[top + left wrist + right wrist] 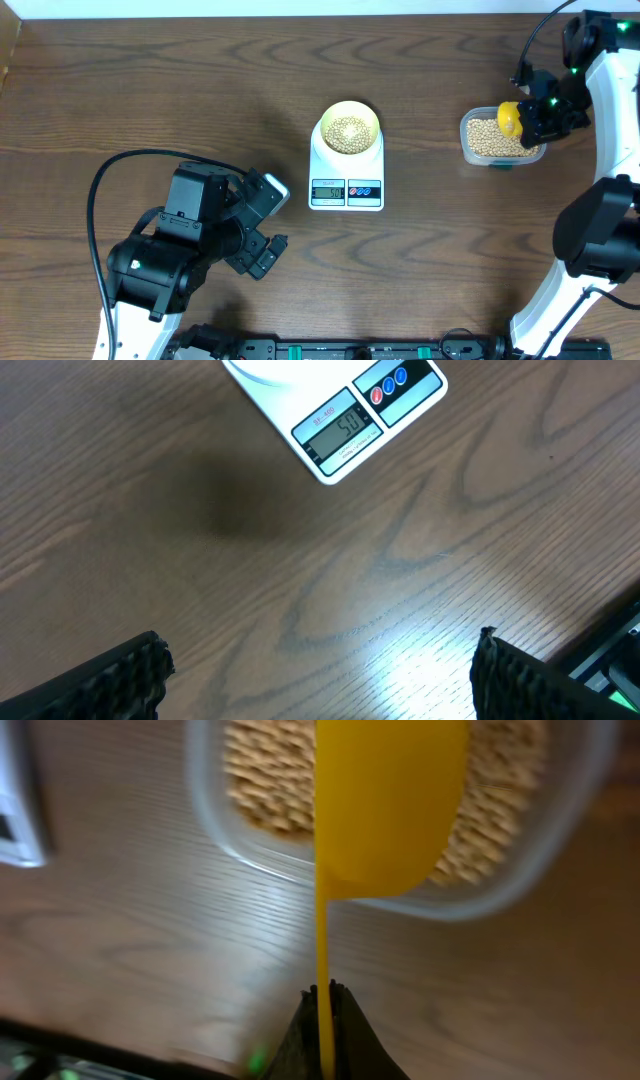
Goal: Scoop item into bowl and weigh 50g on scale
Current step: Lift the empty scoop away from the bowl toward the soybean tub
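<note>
I need to use my right gripper to set the yellow scoop down on the bare table (466,250) (186,956) between the clear tub and the black rail.
The pale yellow bowl (348,130) sits on the white scale (347,180) at the table's middle and holds tan beans (347,131). The scale's display (338,430) also shows in the left wrist view. More beans (485,140) fill a clear tub (468,150) at the right. My right gripper (530,120) is shut on the handle of a yellow scoop (385,800) and holds it over the tub (560,840). My left gripper (265,235) is open and empty, high over bare table to the left of the scale.
The left arm's black cable (100,180) loops over the table at the left. The right arm (600,240) stands along the right edge. A black rail (330,350) runs along the front edge.
</note>
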Controlling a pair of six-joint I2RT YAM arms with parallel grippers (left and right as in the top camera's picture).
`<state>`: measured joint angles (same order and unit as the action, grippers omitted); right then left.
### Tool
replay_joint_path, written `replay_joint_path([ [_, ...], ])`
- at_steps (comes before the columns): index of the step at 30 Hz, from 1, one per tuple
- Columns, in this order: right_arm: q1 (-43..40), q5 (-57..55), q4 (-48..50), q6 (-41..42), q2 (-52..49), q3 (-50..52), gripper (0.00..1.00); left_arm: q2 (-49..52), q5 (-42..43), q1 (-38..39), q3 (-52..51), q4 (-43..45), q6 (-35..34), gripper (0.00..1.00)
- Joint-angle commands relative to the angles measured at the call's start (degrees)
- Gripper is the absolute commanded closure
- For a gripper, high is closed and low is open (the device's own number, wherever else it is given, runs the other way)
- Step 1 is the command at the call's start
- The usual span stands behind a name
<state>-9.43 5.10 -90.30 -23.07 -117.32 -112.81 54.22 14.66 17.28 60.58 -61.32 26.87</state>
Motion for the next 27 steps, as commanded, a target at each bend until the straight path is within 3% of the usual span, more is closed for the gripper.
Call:
replay_joint_path([
  [1,3.3,-12.7,0.0,6.7,1.6,-0.8,0.98,0.0,-0.4,-0.3,1.8,-0.1,0.3,0.02],
  [7,9.0,-28.3,-0.3,13.7,1.6,-0.7,0.99,0.0,-0.4,-0.3,1.8,-0.1,0.3,0.02],
  [16,13.1,-36.1,-2.0,19.1,1.6,-0.7,0.99,0.0,-0.4,-0.3,1.8,-0.1,0.3,0.02],
  [19,13.4,-30.7,-3.2,20.3,1.7,-0.8,0.99,0.0,-0.4,-0.3,1.8,-0.1,0.3,0.02],
  [20,13.4,-21.5,-4.0,20.2,2.2,-0.7,0.99,0.0,-0.4,-0.3,1.8,-0.1,0.3,0.02],
  [23,13.2,-10.1,-4.2,19.1,3.5,-0.8,0.99,0.0,-0.4,-0.3,1.8,-0.1,0.3,0.02],
  [27,13.2,-0.5,-3.3,18.7,6.9,-0.8,0.99,0.0,-0.4,-0.3,1.8,-0.1,0.3,0.02],
])
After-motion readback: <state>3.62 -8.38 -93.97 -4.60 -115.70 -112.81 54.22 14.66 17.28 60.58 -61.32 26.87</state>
